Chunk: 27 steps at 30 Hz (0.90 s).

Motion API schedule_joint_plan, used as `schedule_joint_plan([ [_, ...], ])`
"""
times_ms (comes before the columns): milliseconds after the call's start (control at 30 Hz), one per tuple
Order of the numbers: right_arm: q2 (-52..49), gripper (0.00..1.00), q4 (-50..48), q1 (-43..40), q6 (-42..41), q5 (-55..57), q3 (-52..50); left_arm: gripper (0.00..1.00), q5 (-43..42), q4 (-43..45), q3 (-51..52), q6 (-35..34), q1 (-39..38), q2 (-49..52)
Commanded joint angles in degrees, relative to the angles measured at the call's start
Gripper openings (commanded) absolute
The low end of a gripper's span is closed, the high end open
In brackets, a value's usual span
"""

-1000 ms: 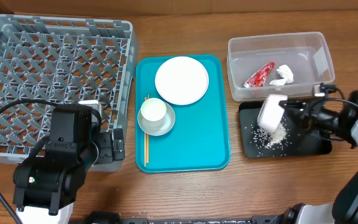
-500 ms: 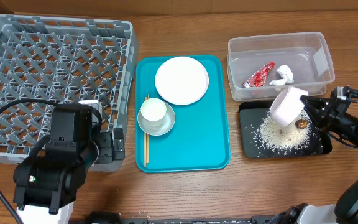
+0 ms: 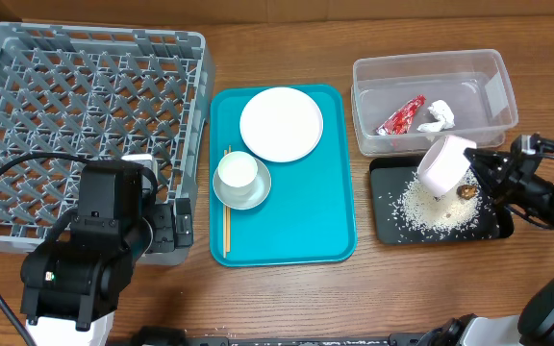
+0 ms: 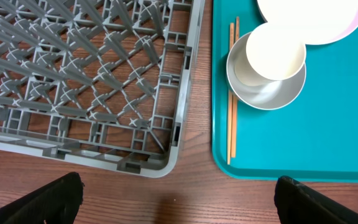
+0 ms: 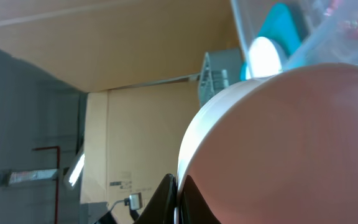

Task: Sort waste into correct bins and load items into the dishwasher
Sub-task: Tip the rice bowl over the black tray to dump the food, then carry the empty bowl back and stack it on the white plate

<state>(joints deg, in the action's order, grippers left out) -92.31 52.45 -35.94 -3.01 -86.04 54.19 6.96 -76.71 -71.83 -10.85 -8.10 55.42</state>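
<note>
My right gripper has the small white bowl, now tipped over the black tray. I should set it down on the flat plate on the teal tray (image 3: pixel 276 123) (image 5: pixel 266 57).
My right gripper (image 3: pixel 479 171) is shut on the rim of a small white bowl (image 3: pixel 444 164), tipped over the black tray (image 3: pixel 386 229); the bowl fills the right wrist view (image 5: pixel 291 143). White rice (image 3: pixel 436 207) and a brown food lump (image 3: pixel 466 191) lie in the black tray. The clear tub (image 3: pixel 498 91) holds the red-and-silver wrapper (image 3: pixel 401 115) and white tissue (image 3: pixel 438 115). On the teal tray (image 3: pixel 335 221) are a flat plate (image 3: pixel 281 124), a cup (image 3: pixel 238 171) on a saucer (image 3: pixel 255 195), and chopsticks (image 3: pixel 226 202). My left gripper (image 4: pixel 176 199) is open over bare wood by the grey rack (image 3: pixel 85 115).
The grey rack's corner (image 4: pixel 160 165) and the teal tray's edge (image 4: pixel 219 168) flank my left gripper in the left wrist view. The left arm's black body (image 3: pixel 94 250) overlaps the rack's front right corner.
The bowl has swung right and tipped further over the black tray; the rice pile has grown and the brown lump has dropped out. My left gripper stayed still in the last half second.
</note>
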Motion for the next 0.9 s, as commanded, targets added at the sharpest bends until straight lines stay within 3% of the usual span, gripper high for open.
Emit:
schedule_joint_plan([
  [0,0.9,0.04,2.3,2.5,1.2,11.0,-0.2,1.0,0.9,0.3,-1.1,-1.2,0.6,0.1],
  [100,1.3,0.04,8.0,6.1,13.7,10.1,1.2,1.0,0.9,0.3,-1.1,-1.2,0.6,0.1],
  [200,1.6,0.04,18.1,9.5,31.5,9.9,5.2,1.0,0.9,0.2,-1.1,-1.2,0.6,0.1],
  [267,1.6,0.04,19.3,10.5,30.9,10.1,6.5,1.0,0.9,0.2,-1.1,-1.2,0.6,0.1],
  [367,1.6,0.04,16.7,10.6,23.5,10.0,6.6,1.0,0.9,0.3,-1.1,-1.2,0.6,0.1],
  [533,1.6,0.04,21.3,11.9,31.1,10.1,6.6,1.0,0.9,0.1,-1.1,-1.2,0.6,0.1],
  [700,1.6,0.04,22.9,11.3,30.4,-2.6,6.6,1.0,0.9,0.0,-1.1,-1.2,0.6,0.1],
  [867,1.6,0.04,21.8,11.5,31.2,-3.9,6.6,1.0,0.9,0.0,-1.1,-1.2,0.6,0.1],
])
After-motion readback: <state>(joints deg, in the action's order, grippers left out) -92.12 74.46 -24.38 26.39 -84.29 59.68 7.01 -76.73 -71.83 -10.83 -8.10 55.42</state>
